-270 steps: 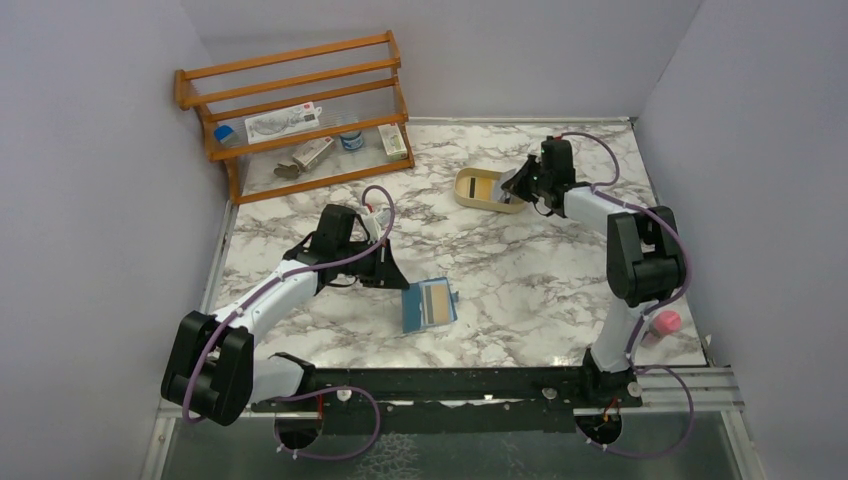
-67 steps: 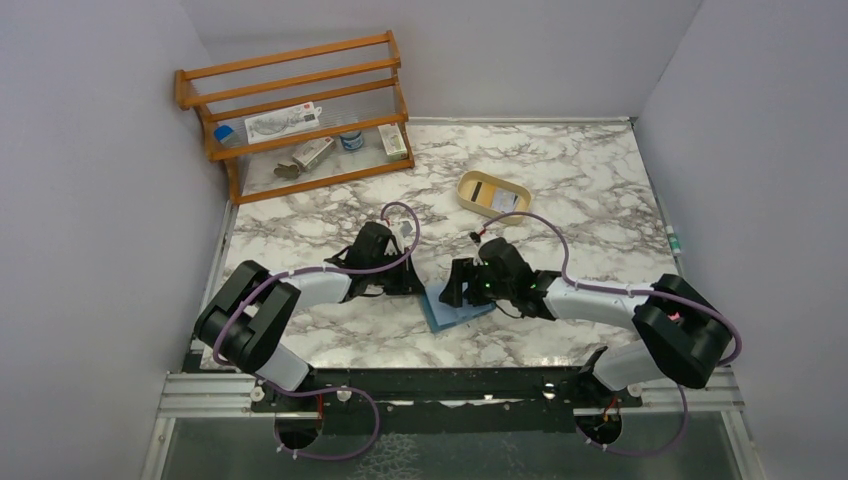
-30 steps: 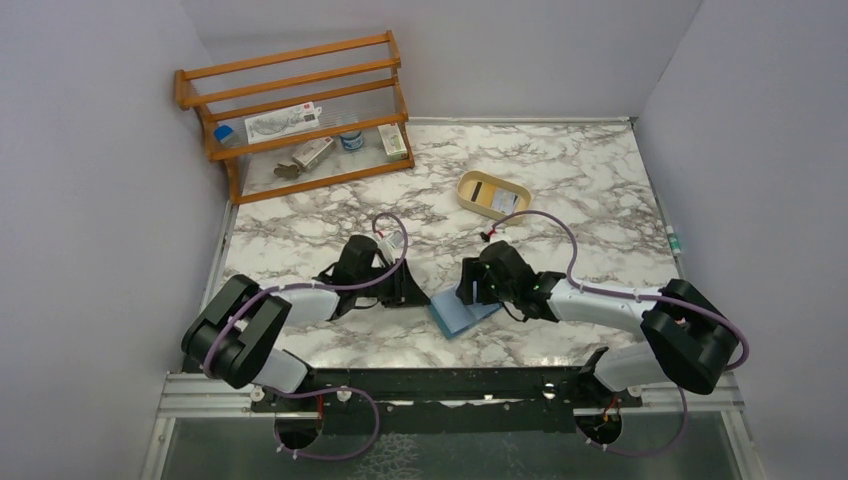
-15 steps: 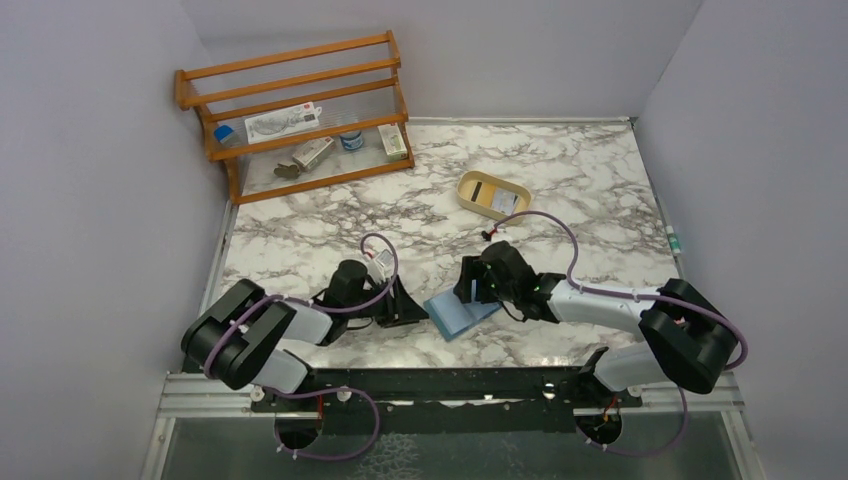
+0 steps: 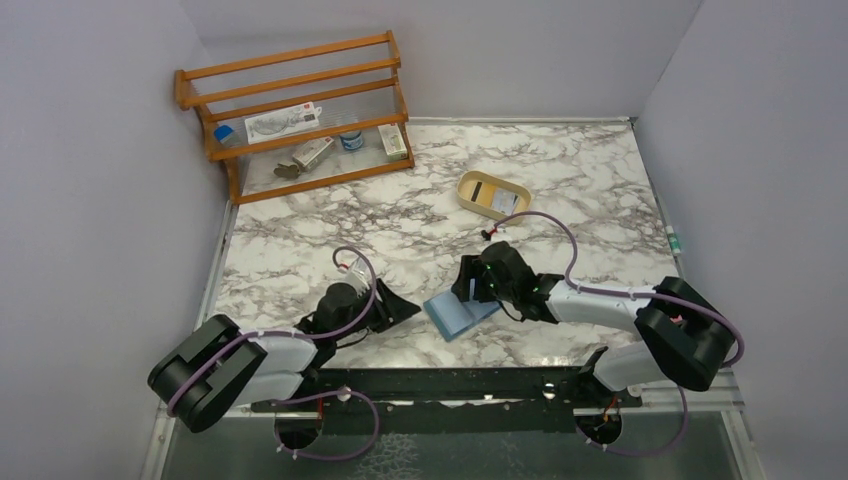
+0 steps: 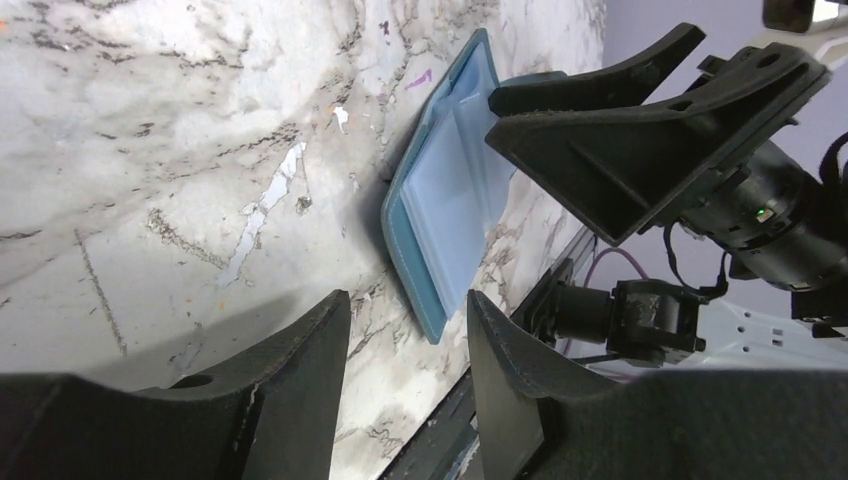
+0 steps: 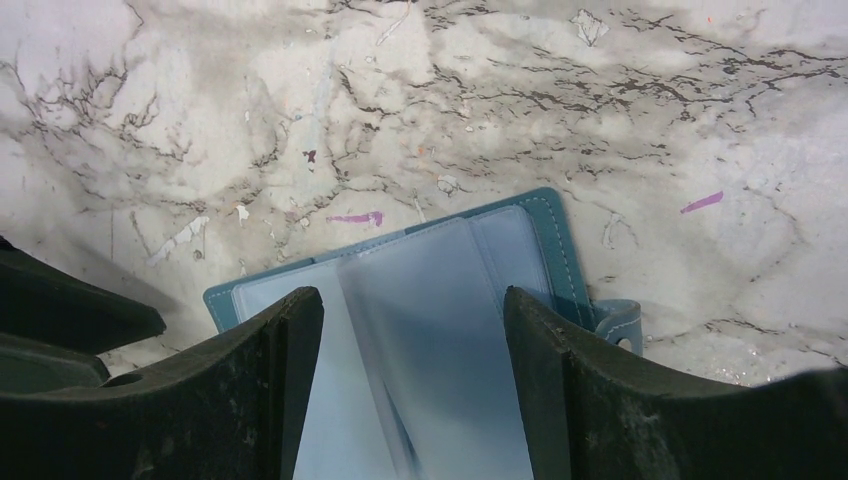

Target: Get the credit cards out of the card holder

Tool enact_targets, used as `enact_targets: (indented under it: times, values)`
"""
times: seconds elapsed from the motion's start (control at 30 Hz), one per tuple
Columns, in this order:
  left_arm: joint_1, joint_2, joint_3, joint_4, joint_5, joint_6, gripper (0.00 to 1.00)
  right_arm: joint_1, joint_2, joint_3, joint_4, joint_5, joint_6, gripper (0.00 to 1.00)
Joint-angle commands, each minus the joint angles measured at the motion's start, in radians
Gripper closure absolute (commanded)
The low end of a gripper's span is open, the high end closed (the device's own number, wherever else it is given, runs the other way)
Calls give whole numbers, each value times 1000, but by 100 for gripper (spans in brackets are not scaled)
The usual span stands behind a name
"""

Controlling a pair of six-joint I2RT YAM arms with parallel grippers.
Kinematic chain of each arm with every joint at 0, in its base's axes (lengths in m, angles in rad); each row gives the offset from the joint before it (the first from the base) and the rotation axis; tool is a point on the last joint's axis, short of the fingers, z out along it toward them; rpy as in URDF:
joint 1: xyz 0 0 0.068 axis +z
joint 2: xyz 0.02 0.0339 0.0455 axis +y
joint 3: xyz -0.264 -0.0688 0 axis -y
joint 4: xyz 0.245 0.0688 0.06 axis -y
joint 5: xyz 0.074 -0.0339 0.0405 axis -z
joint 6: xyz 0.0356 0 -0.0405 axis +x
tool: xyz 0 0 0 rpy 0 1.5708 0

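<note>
The card holder's cover lies loose under its pale leaves, so my left gripper should pinch the cover's edge (image 6: 414, 295) while my right gripper turns the leaves.
The teal-blue card holder (image 5: 456, 314) lies open on the marble table, near the front middle. Its pale, clear inner leaves (image 7: 430, 330) face up, and one leaf stands up slightly. Its snap tab (image 7: 616, 326) sticks out to the right. I cannot tell whether a card sits in the leaves. My right gripper (image 7: 410, 305) is open and hovers just over the holder, its fingers on either side of the raised leaf. My left gripper (image 6: 408, 305) is open and empty, left of the holder and apart from it. Two credit cards (image 5: 497, 198) lie in the tan tray.
The tan tray (image 5: 468, 183) stands behind the holder, toward the back right. A wooden rack (image 5: 300, 110) with small items fills the back left corner. A black rail (image 5: 450, 378) runs along the near table edge. Grey walls close in both sides.
My left arm has pulled back toward the near left, away from the card holder, and its jaws have opened. The right gripper has moved from the tan tray to over the holder.
</note>
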Motion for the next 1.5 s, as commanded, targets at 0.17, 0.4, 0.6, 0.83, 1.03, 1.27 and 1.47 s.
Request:
enact_targets:
  times: [0.17,0.4,0.6,0.83,1.03,1.27,1.47]
  values:
    - [-130,256,79,79,-107,-70,54,9,41,-21,-63,-30,22,28]
    - [-181,339,79,187,-168,-135,57,8,18,-34,-81,-11,14,27]
    - [-224,400,77,271,-209,-163,65,8,29,-43,-64,-19,20,28]
    - [-236,573,21,596,-224,-231,94,8,24,-45,-67,-17,14,28]
    - [-238,805,-3,931,-208,-280,100,8,19,-56,-67,-16,12,27]
    - [-265,866,26,996,-209,-269,100,10,-66,-79,0,-118,-62,8]
    - [-265,733,45,790,-219,-219,100,80,-178,9,-162,52,-185,6]
